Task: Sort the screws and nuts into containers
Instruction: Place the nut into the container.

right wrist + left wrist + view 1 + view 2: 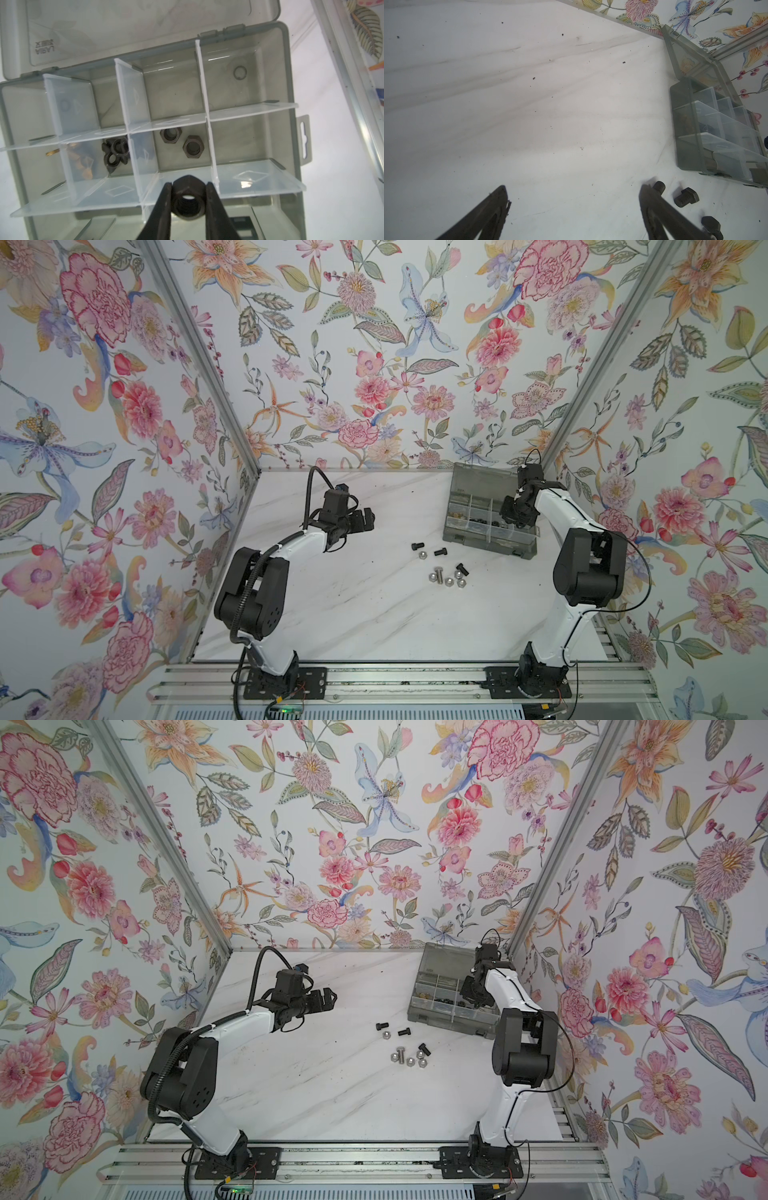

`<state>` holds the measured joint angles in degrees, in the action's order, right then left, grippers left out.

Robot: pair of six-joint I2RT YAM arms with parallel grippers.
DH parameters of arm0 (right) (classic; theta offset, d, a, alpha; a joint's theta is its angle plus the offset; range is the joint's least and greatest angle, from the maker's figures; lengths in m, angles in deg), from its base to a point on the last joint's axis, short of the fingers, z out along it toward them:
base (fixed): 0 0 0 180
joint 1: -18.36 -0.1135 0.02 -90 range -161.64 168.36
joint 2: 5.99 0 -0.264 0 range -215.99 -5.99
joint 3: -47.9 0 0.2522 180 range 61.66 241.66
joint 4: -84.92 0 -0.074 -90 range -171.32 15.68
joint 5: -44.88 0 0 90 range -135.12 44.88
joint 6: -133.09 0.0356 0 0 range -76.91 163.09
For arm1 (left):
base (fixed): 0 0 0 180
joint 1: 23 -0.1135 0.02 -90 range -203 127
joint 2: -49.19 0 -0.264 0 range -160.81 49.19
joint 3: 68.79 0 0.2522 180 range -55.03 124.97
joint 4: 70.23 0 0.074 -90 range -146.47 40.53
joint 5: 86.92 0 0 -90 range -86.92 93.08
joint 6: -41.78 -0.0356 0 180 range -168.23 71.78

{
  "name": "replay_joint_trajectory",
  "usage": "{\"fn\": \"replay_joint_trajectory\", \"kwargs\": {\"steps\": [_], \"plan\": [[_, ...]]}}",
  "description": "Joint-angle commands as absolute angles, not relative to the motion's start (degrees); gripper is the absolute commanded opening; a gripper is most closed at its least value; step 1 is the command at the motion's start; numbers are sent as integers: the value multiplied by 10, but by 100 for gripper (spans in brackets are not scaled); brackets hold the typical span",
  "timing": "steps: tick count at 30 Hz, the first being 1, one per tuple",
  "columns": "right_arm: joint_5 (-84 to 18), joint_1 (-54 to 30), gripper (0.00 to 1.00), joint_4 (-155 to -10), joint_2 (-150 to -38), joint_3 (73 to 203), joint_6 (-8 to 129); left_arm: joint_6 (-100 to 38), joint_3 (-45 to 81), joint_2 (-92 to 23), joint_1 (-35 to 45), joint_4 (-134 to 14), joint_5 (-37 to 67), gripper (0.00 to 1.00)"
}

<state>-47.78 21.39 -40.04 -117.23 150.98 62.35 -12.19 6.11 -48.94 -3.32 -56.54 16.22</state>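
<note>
Next, my right gripper releases the black hex nut in the middle compartment (pixel 505 521) (pixel 196 131) next to the two black nuts.
My right gripper (pixel 188 187) is shut on a black hex nut (pixel 188 200) and hangs over the containers of the grey organizer box (pixel 291 83), above a middle compartment that holds two black nuts (pixel 170 135). A neighbouring compartment holds black winged nuts (pixel 115 151), and brass pieces (pixel 83 160) lie further along. In both top views the right gripper (pixel 515 514) is over the box (pixel 486 542). Loose black screws (pixel 439 551) and silver nuts (pixel 449 581) lie on the table in front of the box. My left gripper (pixel 365 520) hovers open and empty to their left, fingers (pixel 500 199) wide apart.
The box's lid (pixel 482 481) stands open against the back wall. A silver screw (pixel 440 574) lies among the silver nuts. In the left wrist view, black screws (pixel 686 197) lie just beyond one finger. Floral walls enclose the white marble table (pixel 353 614) on three sides.
</note>
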Motion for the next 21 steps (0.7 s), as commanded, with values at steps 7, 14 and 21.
{"fn": "replay_joint_trajectory", "kwargs": {"steps": [7, 14, 21], "plan": [[-484, 218, 3, -392, -1215, 1544, 606, -118, 79, -488, -28, -561, 164, 99], [-484, 216, 5, -392, -1230, 1557, 603, -117, 81, -489, -26, -560, 163, 99], [-476, 212, 10, -392, -1235, 1564, 603, -117, 80, -488, -24, -560, 163, 100]]}}
